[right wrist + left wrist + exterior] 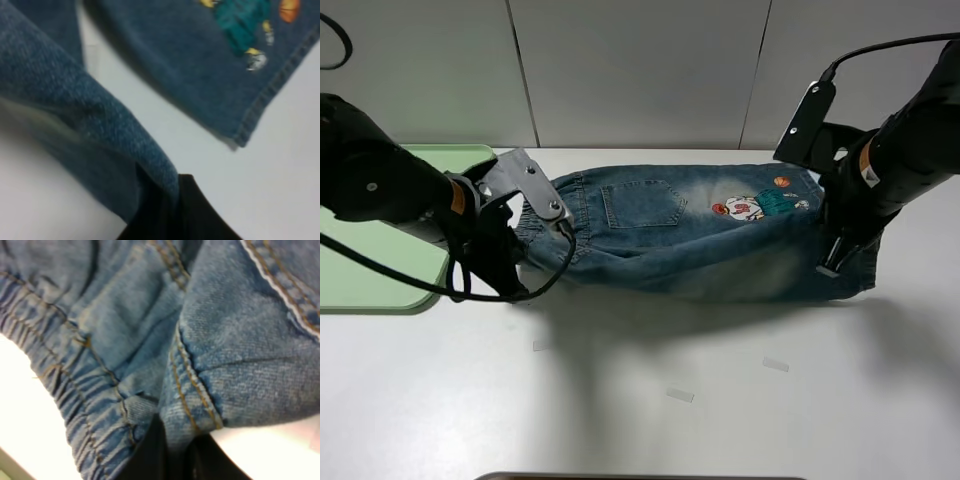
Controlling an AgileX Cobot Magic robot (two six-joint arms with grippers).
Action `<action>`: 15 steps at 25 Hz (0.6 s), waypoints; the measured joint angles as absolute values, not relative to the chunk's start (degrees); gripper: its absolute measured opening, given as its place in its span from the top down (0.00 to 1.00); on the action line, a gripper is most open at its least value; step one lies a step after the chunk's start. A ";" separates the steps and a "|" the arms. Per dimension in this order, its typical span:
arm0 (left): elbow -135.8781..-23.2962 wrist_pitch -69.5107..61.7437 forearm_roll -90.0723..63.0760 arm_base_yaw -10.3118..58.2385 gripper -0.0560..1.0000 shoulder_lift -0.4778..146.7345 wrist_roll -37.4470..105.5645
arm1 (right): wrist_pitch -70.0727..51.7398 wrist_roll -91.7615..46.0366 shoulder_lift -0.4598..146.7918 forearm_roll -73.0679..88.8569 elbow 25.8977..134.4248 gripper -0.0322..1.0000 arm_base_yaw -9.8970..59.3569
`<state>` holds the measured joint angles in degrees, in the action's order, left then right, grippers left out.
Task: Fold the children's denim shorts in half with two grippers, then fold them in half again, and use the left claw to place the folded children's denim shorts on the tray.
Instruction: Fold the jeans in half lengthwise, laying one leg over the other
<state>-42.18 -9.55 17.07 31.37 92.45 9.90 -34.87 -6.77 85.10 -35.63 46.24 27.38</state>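
Observation:
The robot's left gripper will release the shorts' near waist edge, now held slightly raised, over their far waist corner (533, 171), close to the grey wall.
The children's denim shorts (670, 240) lie across the back of the white table, with one back pocket (642, 203) and the cartoon patch (750, 205) facing up. My left gripper (512, 272) is shut on the elastic waist end and holds the near edge slightly raised. In the left wrist view the denim (240, 355) is pinched between the black fingers (150, 460). My right gripper (830, 262) is shut on the near leg hem. In the right wrist view the cloth (75, 115) runs into its fingers (195, 215). The tray (380, 290) lies at the left, partly behind the left arm.
Small clear tape strips (775, 365) lie on the white table (640, 400) in front of the shorts. A grey panelled wall (640, 70) stands behind the table. A dark object's edge (640, 477) shows at the front edge.

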 joint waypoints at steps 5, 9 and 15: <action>-47.40 -15.28 16.76 31.18 0.93 92.45 7.32 | -30.78 -2.70 85.10 -35.66 47.75 0.99 21.64; -50.90 -17.32 16.44 28.81 0.93 92.45 6.83 | -26.44 -2.00 85.10 -35.69 47.75 0.99 20.25; -52.96 -17.99 16.27 23.46 0.93 92.45 9.36 | -19.96 0.47 85.72 -38.12 48.64 0.99 19.70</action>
<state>-52.96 -17.99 16.27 23.46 92.45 9.36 -19.96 0.47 85.72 -38.12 48.64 19.70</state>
